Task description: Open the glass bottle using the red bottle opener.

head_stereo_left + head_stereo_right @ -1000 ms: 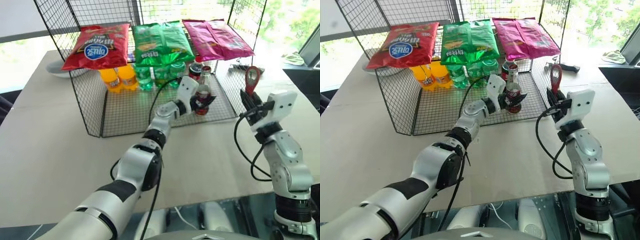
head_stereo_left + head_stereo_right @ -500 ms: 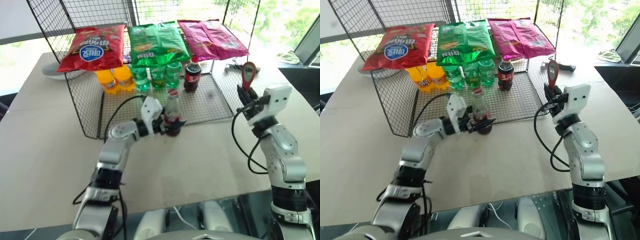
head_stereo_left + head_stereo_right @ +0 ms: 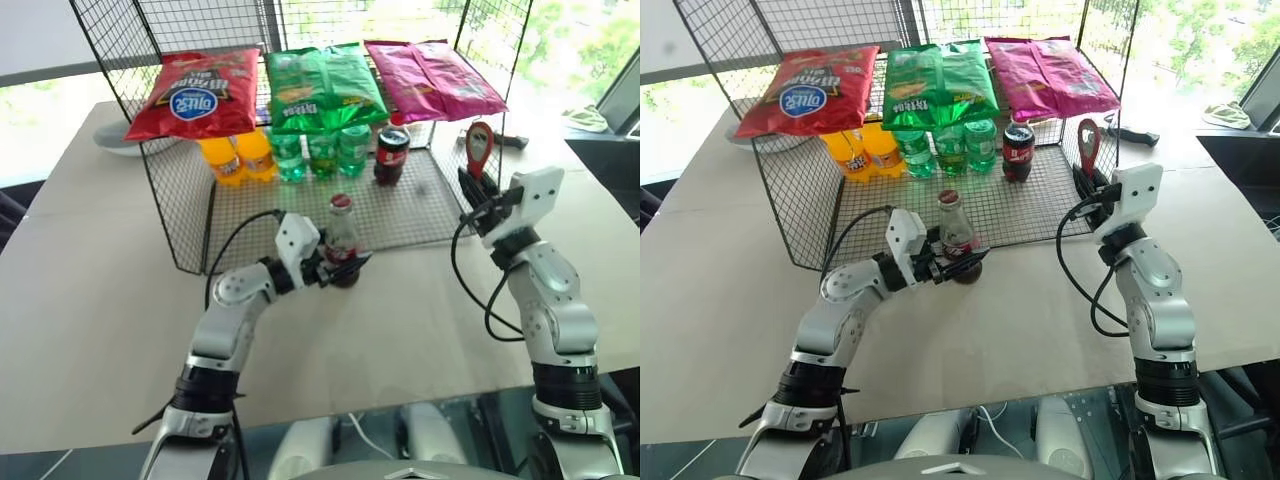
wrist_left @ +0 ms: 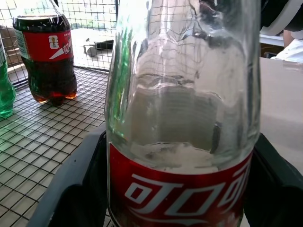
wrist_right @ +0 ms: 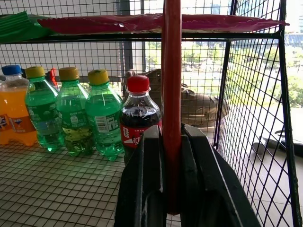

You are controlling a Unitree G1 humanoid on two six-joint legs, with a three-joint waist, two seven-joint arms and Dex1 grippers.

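My left gripper has its fingers low at the glass bottle's red label, far under its cap, so next I lift them and grip the glass bottle's neck [image 3: 341,219].
The glass bottle [image 3: 342,235] stands upright at the front edge of the wire rack [image 3: 250,215]. It has a red label band [image 4: 182,189] and a small cap. My left gripper [image 3: 343,272] is level at the bottle's lower part. It is open, with a black finger [image 4: 71,189] on either side of the glass. To the right, my right gripper [image 3: 476,192] is shut on the red bottle opener [image 3: 479,148]. The opener stands upright with its loop head on top, and its red handle [image 5: 171,94] is clamped between the fingers.
Inside the rack stand a plastic cola bottle [image 3: 390,155], green bottles [image 3: 320,155] and orange bottles [image 3: 238,158]. Chip bags [image 3: 320,85] lie on its top shelf. A bowl [image 3: 120,140] sits back left and a dark object [image 3: 512,140] back right.
My left arm has pulled the glass bottle back out of the rack to its front edge, and the fingers have stayed about as wide. The right gripper with the opener has moved a little to the left.
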